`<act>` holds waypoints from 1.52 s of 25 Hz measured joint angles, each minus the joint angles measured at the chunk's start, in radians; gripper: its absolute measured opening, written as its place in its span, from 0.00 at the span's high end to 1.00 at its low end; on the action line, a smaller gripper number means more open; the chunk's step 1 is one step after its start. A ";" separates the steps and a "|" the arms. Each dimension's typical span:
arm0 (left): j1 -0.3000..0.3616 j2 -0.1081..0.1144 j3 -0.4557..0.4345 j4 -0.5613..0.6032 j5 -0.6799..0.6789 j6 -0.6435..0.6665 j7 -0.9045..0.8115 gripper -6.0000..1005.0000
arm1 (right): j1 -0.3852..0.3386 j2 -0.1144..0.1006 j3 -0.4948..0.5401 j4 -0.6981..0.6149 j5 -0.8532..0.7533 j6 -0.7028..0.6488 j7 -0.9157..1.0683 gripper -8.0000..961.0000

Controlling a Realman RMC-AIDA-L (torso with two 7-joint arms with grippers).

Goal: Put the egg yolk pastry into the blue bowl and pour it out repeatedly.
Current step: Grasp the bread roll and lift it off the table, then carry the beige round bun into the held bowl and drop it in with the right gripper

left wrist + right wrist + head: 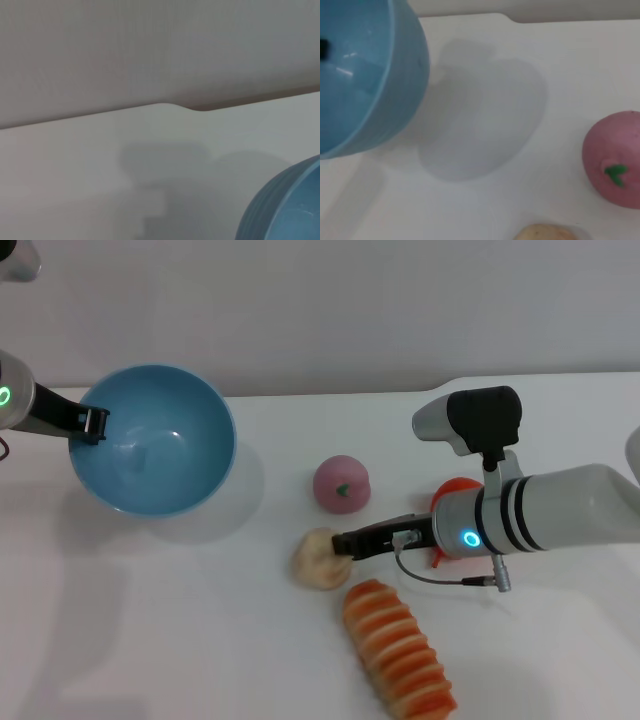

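Next, my right gripper drops the egg yolk pastry into the blue bowl, which my left gripper will bring closer to it.
The blue bowl [155, 440] hangs tilted at the table's far left, its opening turned toward the table's middle, with nothing inside. My left gripper [95, 425] is shut on its left rim. The bowl's wall also shows in the left wrist view [285, 205] and its inside in the right wrist view [355, 75]. The egg yolk pastry [318, 558], a pale beige lump, lies on the table near the middle. Its top edge just shows in the right wrist view [545, 233]. My right gripper [342, 543] reaches in from the right and touches the pastry's upper right side.
A pink ball with a green mark [342, 484] [615, 165] lies just behind the pastry. An orange-and-cream striped roll [398, 648] lies in front, to its right. A red item [455, 490] is partly hidden behind my right wrist. The table's back edge [160, 106] meets a grey wall.
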 joint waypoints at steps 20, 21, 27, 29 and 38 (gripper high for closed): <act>-0.027 0.000 0.133 0.046 0.000 -0.029 -0.040 0.99 | -0.270 -0.106 0.388 -0.256 -0.046 -0.505 -0.130 0.99; -0.031 -0.001 0.152 0.048 0.000 -0.032 -0.051 0.99 | -0.287 -0.107 0.423 -0.279 -0.060 -0.544 -0.131 0.99; -0.078 -0.004 0.275 0.051 -0.030 -0.097 -0.152 0.99 | -0.353 -0.104 0.625 -0.372 -0.104 -0.717 -0.177 0.97; -0.105 -0.005 0.336 0.052 -0.078 -0.127 -0.171 1.00 | -0.352 -0.103 0.650 -0.378 -0.104 -0.751 -0.196 0.97; -0.158 -0.011 0.481 0.048 -0.168 -0.122 -0.257 0.99 | -0.313 -0.063 0.650 -0.383 -0.125 -0.770 -0.278 0.95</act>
